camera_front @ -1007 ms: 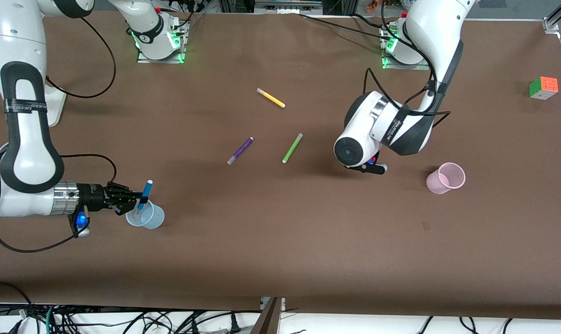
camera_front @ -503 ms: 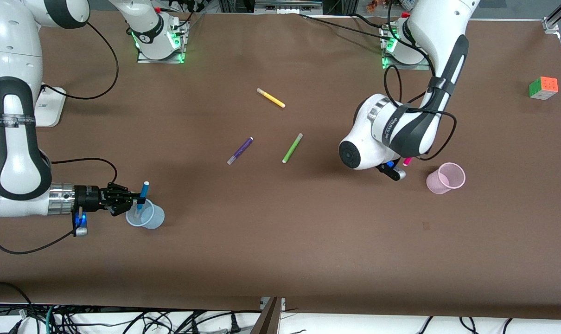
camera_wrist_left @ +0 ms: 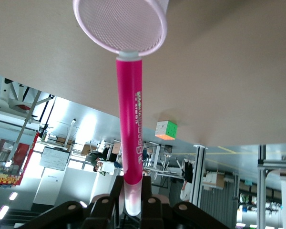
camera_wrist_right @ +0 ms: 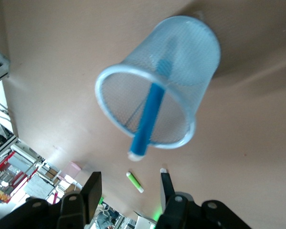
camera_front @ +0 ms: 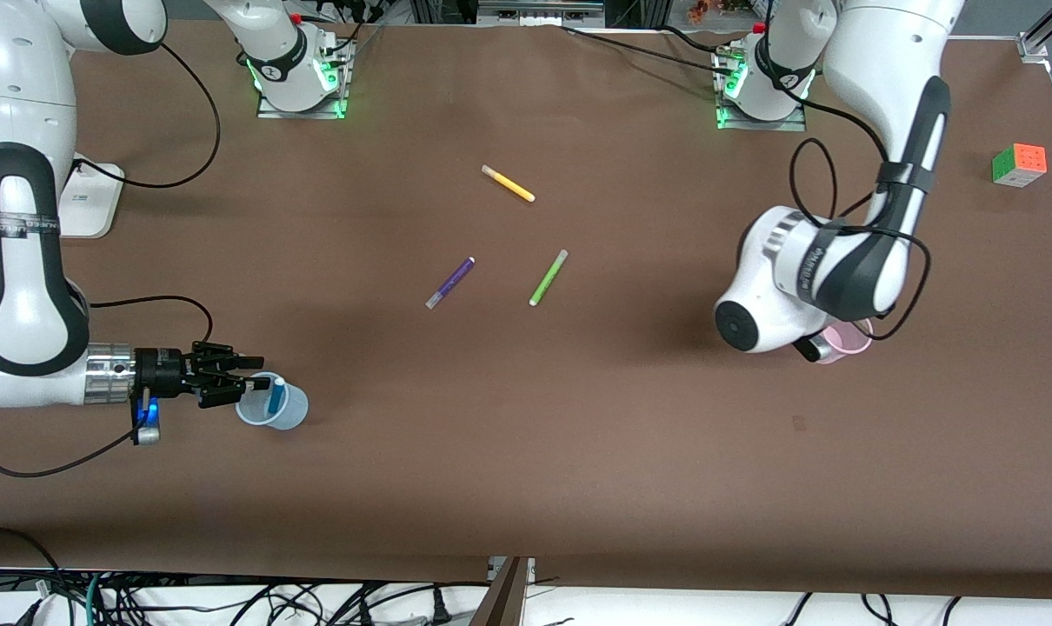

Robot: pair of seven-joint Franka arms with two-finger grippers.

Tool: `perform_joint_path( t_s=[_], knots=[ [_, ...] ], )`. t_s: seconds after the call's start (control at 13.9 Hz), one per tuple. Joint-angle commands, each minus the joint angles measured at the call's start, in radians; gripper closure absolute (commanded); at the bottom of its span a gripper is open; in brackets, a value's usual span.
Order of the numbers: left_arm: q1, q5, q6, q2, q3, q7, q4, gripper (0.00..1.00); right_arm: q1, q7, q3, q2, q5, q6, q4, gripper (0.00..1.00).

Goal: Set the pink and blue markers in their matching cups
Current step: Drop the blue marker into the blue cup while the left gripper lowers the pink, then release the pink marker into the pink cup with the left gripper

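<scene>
Next, the left gripper releases the pink marker inside the pink mesh cup (camera_front: pixel 852 336) (camera_wrist_left: pixel 124 26), so that it is left leaning on the cup's rim.
The blue marker (camera_front: pixel 276 398) stands slanted inside the pale blue cup (camera_front: pixel 287 413), toward the right arm's end of the table. My right gripper (camera_front: pixel 248 371) is open and empty just beside the cup's rim. In the right wrist view the blue marker (camera_wrist_right: pixel 148 119) leans in the blue cup (camera_wrist_right: pixel 181 62), apart from the right gripper (camera_wrist_right: pixel 128 177). My left gripper (camera_wrist_left: pixel 132 188) is shut on the pale cap end of the pink marker (camera_wrist_left: pixel 129 119), whose other end is at the rim of the pink cup (camera_wrist_left: pixel 119 24). In the front view the left wrist hides that gripper and most of the pink cup (camera_front: pixel 856 335).
A purple pen (camera_front: pixel 450 283), a green pen (camera_front: pixel 549 276) and a yellow pen (camera_front: pixel 508 183) lie mid-table. A colour cube (camera_front: pixel 1019 164) sits at the left arm's end; it also shows in the left wrist view (camera_wrist_left: pixel 165 130). A white box (camera_front: pixel 83 204) lies by the right arm.
My right gripper opened, let the blue marker drop into the blue cup, and drew back a little. My left arm carried the pink marker across to over the pink cup.
</scene>
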State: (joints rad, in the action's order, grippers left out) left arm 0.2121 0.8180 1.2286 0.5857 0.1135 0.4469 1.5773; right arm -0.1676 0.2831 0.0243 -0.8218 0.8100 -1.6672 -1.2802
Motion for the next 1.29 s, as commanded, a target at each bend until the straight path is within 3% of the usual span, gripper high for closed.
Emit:
perform_joint_path(
  t_s=[0.0,0.22,0.5,0.58,0.65,0.72,0.79,1.01,1.22],
  knots=[
    [0.004,0.091,-0.020,0.011,0.011,0.053,0.010,1.00,-0.010,0.010,0.000,0.039,-0.037,0.122,0.094,0.42],
    [-0.014,0.173,0.008,0.036,0.012,0.053,0.036,1.00,-0.004,0.015,0.000,0.116,-0.206,0.268,0.192,0.42],
    [-0.022,0.248,0.113,0.059,0.012,0.020,0.134,1.00,0.065,-0.005,0.011,0.300,-0.526,0.374,0.196,0.39],
    [-0.020,0.248,0.114,0.060,0.012,0.007,0.138,1.00,0.077,-0.028,0.012,0.332,-0.595,0.392,0.196,0.37],
    [-0.019,0.248,0.112,0.062,0.012,0.001,0.139,0.98,0.092,-0.069,0.012,0.363,-0.662,0.403,0.196,0.24],
    [-0.020,0.250,0.114,0.063,0.012,-0.008,0.139,0.74,0.098,-0.112,0.012,0.386,-0.723,0.412,0.196,0.00],
    [-0.020,0.248,0.112,0.062,0.012,-0.019,0.138,0.01,0.099,-0.146,0.012,0.410,-0.765,0.428,0.196,0.00],
    [-0.019,0.237,0.103,0.059,0.012,-0.059,0.139,0.00,0.097,-0.211,0.006,0.495,-0.812,0.443,0.104,0.00],
    [-0.036,0.153,0.101,0.016,0.012,-0.076,0.135,0.00,0.097,-0.211,0.005,0.594,-0.825,0.312,-0.098,0.00]
  ],
)
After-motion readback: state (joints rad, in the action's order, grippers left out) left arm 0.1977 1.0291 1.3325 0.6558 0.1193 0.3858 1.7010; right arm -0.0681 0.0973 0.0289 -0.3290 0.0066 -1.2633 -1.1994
